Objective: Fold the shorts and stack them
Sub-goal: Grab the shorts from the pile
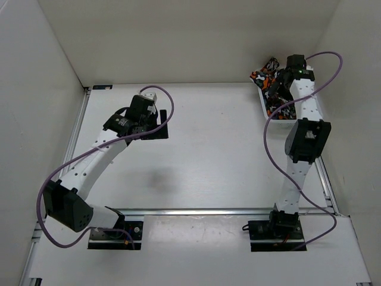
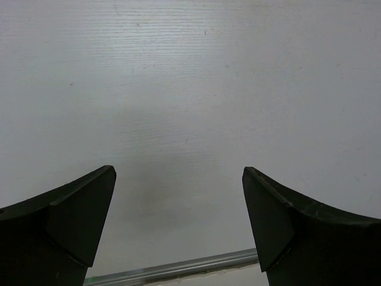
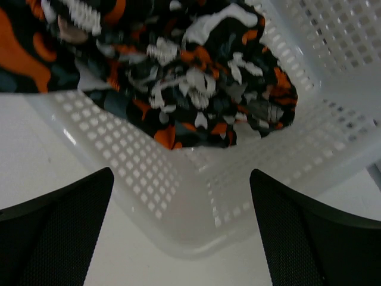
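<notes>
The bunched part of the shorts (image 1: 283,90) (image 3: 191,98) is inside the white mesh basket, beside the part of the shorts hanging over the basket's rim. My right gripper closes on it next.
The shorts (image 3: 190,77), printed in orange, dark grey, black and white, lie bunched in a white mesh basket (image 3: 149,179) at the table's far right; part of them hangs over its far rim (image 1: 265,70). My right gripper (image 3: 181,208) is open and empty, just above the basket's near corner, apart from the fabric. In the top view the right arm covers much of the basket (image 1: 265,106). My left gripper (image 2: 178,208) is open and empty over bare white table at the far left centre (image 1: 140,119).
White walls close in the table at the back and both sides. A metal rail (image 1: 208,211) runs across the near edge by the arm bases. A rail strip also shows in the left wrist view (image 2: 178,268).
</notes>
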Controlling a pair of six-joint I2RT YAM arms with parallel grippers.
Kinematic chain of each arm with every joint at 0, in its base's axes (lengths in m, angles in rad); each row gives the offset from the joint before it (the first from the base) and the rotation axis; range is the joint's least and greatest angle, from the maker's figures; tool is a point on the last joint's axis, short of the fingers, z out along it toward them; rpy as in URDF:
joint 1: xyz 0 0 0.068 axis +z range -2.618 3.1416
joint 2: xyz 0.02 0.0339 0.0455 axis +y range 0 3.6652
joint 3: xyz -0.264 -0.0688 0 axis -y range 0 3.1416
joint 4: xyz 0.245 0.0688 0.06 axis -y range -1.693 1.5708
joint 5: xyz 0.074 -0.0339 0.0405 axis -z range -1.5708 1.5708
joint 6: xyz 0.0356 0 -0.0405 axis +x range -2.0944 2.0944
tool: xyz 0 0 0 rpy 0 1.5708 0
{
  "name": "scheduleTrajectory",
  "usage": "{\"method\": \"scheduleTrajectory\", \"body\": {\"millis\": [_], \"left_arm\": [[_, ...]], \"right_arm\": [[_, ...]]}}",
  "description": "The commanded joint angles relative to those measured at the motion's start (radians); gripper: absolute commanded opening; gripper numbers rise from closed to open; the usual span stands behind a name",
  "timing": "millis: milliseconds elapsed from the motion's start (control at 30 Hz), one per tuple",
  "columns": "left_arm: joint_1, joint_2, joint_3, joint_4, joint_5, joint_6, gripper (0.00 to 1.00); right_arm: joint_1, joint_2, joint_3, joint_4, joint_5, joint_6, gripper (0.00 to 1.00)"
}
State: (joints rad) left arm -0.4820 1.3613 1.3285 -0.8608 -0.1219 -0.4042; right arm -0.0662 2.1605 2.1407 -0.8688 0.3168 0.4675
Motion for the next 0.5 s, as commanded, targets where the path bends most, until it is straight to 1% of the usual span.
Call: {"method": "scheduleTrajectory", "body": {"millis": [0, 33, 133, 200, 233, 267, 300, 333, 367, 400, 433, 467], "left_arm": [[-0.004, 0.019, 0.034, 0.0, -0.025, 0.008, 1.0], [-0.004, 0.031, 0.046, 0.0, -0.034, 0.008, 1.0], [-0.004, 0.076, 0.07, 0.0, -0.035, 0.008, 1.0], [-0.004, 0.097, 0.08, 0.0, -0.035, 0.008, 1.0], [-0.004, 0.116, 0.08, 0.0, -0.035, 0.008, 1.0], [-0.004, 0.116, 0.08, 0.0, -0.035, 0.008, 1.0], [-0.004, 0.131, 0.089, 0.0, -0.035, 0.008, 1.0], [-0.004, 0.149, 0.089, 0.0, -0.035, 0.008, 1.0], [-0.004, 0.15, 0.089, 0.0, -0.025, 0.008, 1.0], [-0.004, 0.159, 0.089, 0.0, -0.025, 0.008, 1.0], [-0.004, 0.159, 0.089, 0.0, -0.016, 0.008, 1.0], [-0.004, 0.159, 0.098, 0.0, -0.016, 0.008, 1.0]], "right_arm": [[-0.036, 0.135, 0.175, -0.023, -0.016, -0.019, 1.0], [-0.037, 0.171, 0.255, -0.022, -0.025, -0.029, 1.0], [-0.046, 0.291, 0.379, 0.022, -0.065, -0.046, 1.0], [-0.055, 0.318, 0.38, 0.089, -0.076, -0.055, 0.91], [-0.055, 0.329, 0.38, 0.115, -0.076, -0.055, 0.83], [-0.055, 0.329, 0.371, 0.138, -0.087, -0.072, 0.69], [-0.055, 0.329, 0.37, 0.148, -0.046, -0.072, 0.34], [-0.055, 0.317, 0.383, 0.148, -0.019, -0.072, 0.16], [-0.055, 0.273, 0.361, 0.148, -0.019, -0.055, 0.05], [-0.055, 0.242, 0.342, 0.163, -0.019, -0.044, 0.0], [-0.055, 0.211, 0.323, 0.175, -0.044, -0.044, 0.0], [-0.055, 0.144, 0.288, 0.188, -0.086, -0.033, 0.0]]}}
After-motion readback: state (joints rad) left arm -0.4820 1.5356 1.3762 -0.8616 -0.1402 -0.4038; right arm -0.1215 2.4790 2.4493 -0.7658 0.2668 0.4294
